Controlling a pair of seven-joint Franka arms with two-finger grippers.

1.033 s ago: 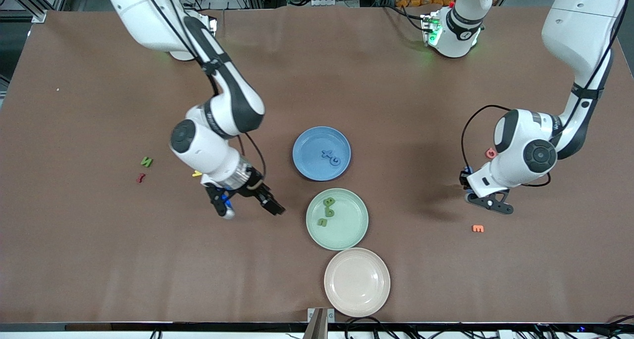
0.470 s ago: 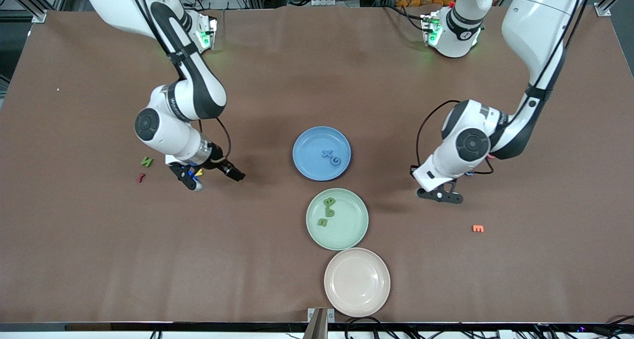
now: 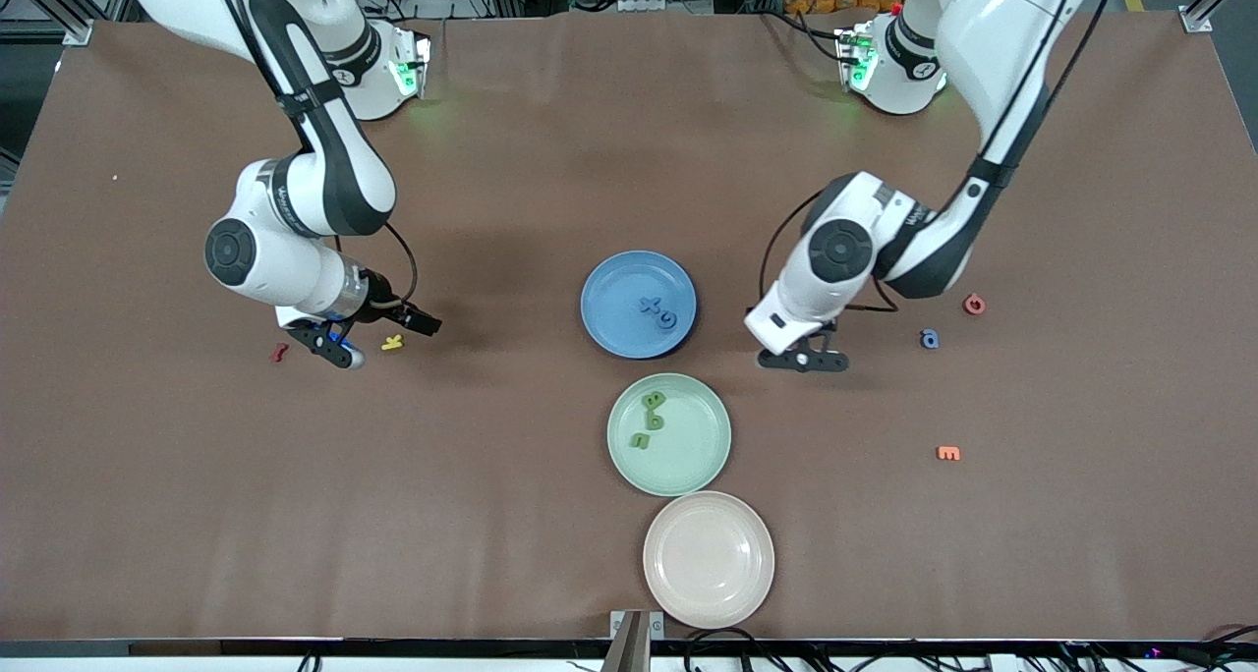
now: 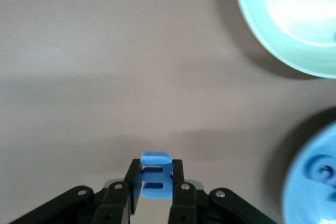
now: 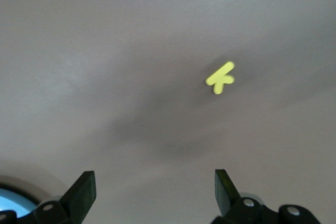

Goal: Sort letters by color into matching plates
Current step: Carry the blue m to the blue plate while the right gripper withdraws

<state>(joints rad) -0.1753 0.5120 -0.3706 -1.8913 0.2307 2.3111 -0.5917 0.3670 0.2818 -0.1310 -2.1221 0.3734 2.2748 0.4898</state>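
Note:
Next, my left gripper sets the blue letter free on the blue plate [image 3: 671, 306] [image 4: 318, 195], so that it lies close beside the blue letter shaped like an X.
The blue plate [image 3: 604, 294] holds two blue letters [image 3: 657, 310]. Nearer the camera, the green plate [image 3: 693, 456] holds three green letters [image 3: 652, 419]. My left gripper [image 3: 801, 361] hangs over bare table beside both plates, toward the left arm's end. It is shut on a blue letter [image 4: 156, 182], pinched between its fingers [image 4: 177, 174], with the green plate [image 4: 283, 30] and blue plate [image 4: 310, 192] ahead of it. Another blue letter [image 3: 929, 339] lies on the table toward the left arm's end. My right gripper [image 3: 378, 336] is open over the yellow letter [image 3: 392, 342], with nothing between its fingers [image 5: 84, 190].
A beige-pink plate [image 3: 708, 559] sits nearest the camera. A dark red letter [image 3: 279, 353] lies beside the right arm's wrist. A red letter [image 3: 973, 305] and an orange one [image 3: 948, 452] lie toward the left arm's end. The yellow letter [image 5: 220, 78] lies ahead of the right gripper.
The left arm swung toward the plates with the blue letter, uncovering the blue letter on the table. The right arm moved away from the plates, and now hides a green letter.

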